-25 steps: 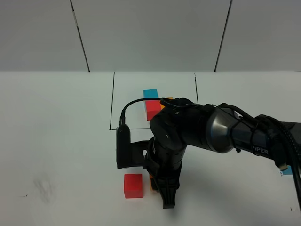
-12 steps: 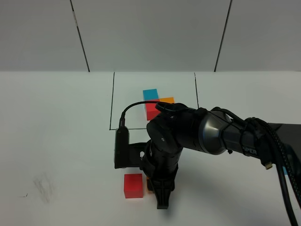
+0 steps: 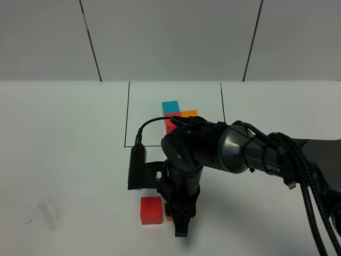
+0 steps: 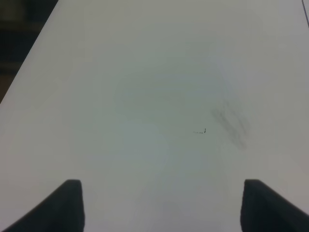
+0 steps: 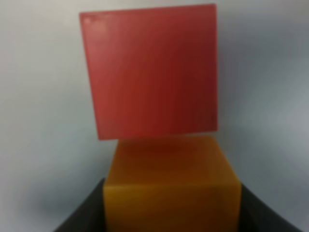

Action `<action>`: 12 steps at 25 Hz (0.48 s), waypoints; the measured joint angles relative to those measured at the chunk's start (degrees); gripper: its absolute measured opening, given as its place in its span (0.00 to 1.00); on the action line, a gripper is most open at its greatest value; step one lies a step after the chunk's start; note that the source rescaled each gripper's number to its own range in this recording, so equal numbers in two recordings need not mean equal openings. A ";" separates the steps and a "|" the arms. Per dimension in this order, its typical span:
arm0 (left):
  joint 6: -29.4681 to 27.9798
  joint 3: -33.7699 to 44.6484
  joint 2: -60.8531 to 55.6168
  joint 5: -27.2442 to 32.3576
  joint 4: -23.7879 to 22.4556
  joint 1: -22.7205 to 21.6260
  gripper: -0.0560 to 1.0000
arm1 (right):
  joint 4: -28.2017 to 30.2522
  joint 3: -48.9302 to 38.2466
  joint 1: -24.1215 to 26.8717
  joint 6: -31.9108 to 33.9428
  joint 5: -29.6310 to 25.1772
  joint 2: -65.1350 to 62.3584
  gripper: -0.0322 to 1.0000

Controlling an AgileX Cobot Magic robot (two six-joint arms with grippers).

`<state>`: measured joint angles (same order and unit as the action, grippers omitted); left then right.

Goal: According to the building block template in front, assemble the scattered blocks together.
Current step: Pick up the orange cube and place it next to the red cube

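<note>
Next, I let go of the orange cube, now held beside the loose red cube, with my right gripper on the table, flush [image 3: 172, 210] [image 5: 161, 202] against the loose red cube.
The building block template [image 3: 171, 107] is a joined light blue, red and orange trio inside a thin black drawn rectangle at the back; my right arm partly covers its red cube. The loose red cube [image 3: 151, 210] lies on the table near the front. My right gripper [image 3: 180, 226] points down just right of it and is shut on the loose orange cube [image 5: 171, 186], whose sliver [image 3: 168, 216] shows beside the red cube. In the right wrist view the red cube [image 5: 152, 72] meets the orange cube's far face. The loose light blue cube is hidden. My left gripper [image 4: 164, 208] is open and empty over bare table.
The white table [image 3: 64, 160] spreads to the left. A faint grey smudge [image 3: 49, 212] marks it at front left; it also shows in the left wrist view [image 4: 231, 126]. My right arm's dark bulk and cables [image 3: 298, 170] fill the right side.
My right gripper has moved left with the orange cube, closing the gap to the red cube. The template's orange cube is more uncovered. The red cube has not moved.
</note>
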<state>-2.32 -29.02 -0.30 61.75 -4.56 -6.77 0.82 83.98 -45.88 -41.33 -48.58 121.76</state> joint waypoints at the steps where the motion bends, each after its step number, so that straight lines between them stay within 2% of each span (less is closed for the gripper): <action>1: 0.00 0.00 0.00 0.00 0.00 0.00 0.65 | -0.19 0.00 0.00 0.00 -0.27 0.00 0.22; 12: 0.00 0.00 0.00 0.00 0.00 0.00 0.65 | -0.82 0.00 0.00 -0.05 0.11 0.00 0.22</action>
<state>-2.32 -29.02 -0.30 61.75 -4.56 -6.77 0.00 83.98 -45.88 -41.37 -48.47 121.76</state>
